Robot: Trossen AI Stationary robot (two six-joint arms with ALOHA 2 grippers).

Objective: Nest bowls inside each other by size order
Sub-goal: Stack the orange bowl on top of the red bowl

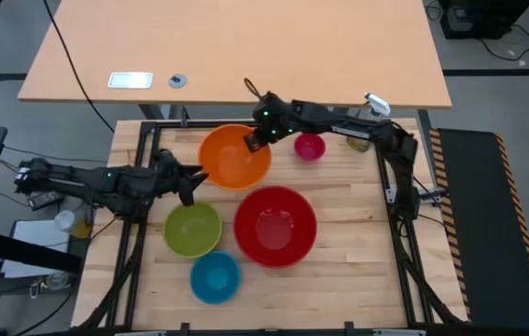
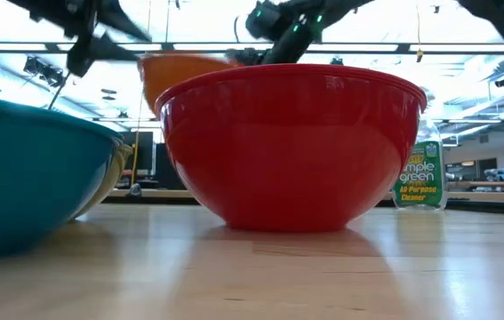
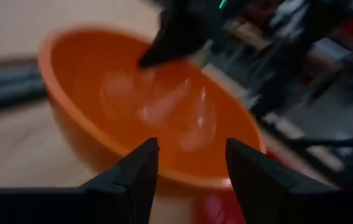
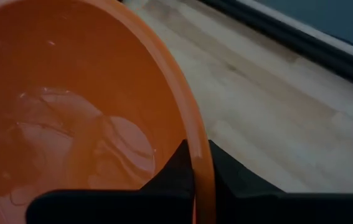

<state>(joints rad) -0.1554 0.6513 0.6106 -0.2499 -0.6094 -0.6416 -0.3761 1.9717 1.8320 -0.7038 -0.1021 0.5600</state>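
Note:
The robot's right gripper needs to release the orange bowl inside the red bowl (image 1: 278, 228), next to the lime green bowl.
The orange bowl (image 1: 234, 157) hangs tilted above the table's far middle, held by my right gripper (image 1: 253, 142) at its right rim; in the low view it shows raised behind the red bowl (image 2: 292, 142). My left gripper (image 1: 196, 177) is open just off the orange bowl's left rim (image 3: 132, 155), with nothing between its fingers. The red bowl (image 1: 275, 226), the lime green bowl (image 1: 192, 230) and the blue bowl (image 1: 215, 277) rest on their bases on the table. The magenta bowl (image 1: 310, 147) stands at the far right. My right gripper pinches the orange bowl's rim (image 4: 192, 134) with one finger inside the bowl and one outside. It comes at the rim from the table's right side, slanting down. The bowl is lifted clear of the table and tilted.
A clear spray bottle with a green label (image 2: 419, 173) stands at the table's far right, to the right of the magenta bowl. Bare wood shows on the near right part of the table (image 1: 357, 280). Black frame rails (image 1: 404, 252) run along the table's sides.

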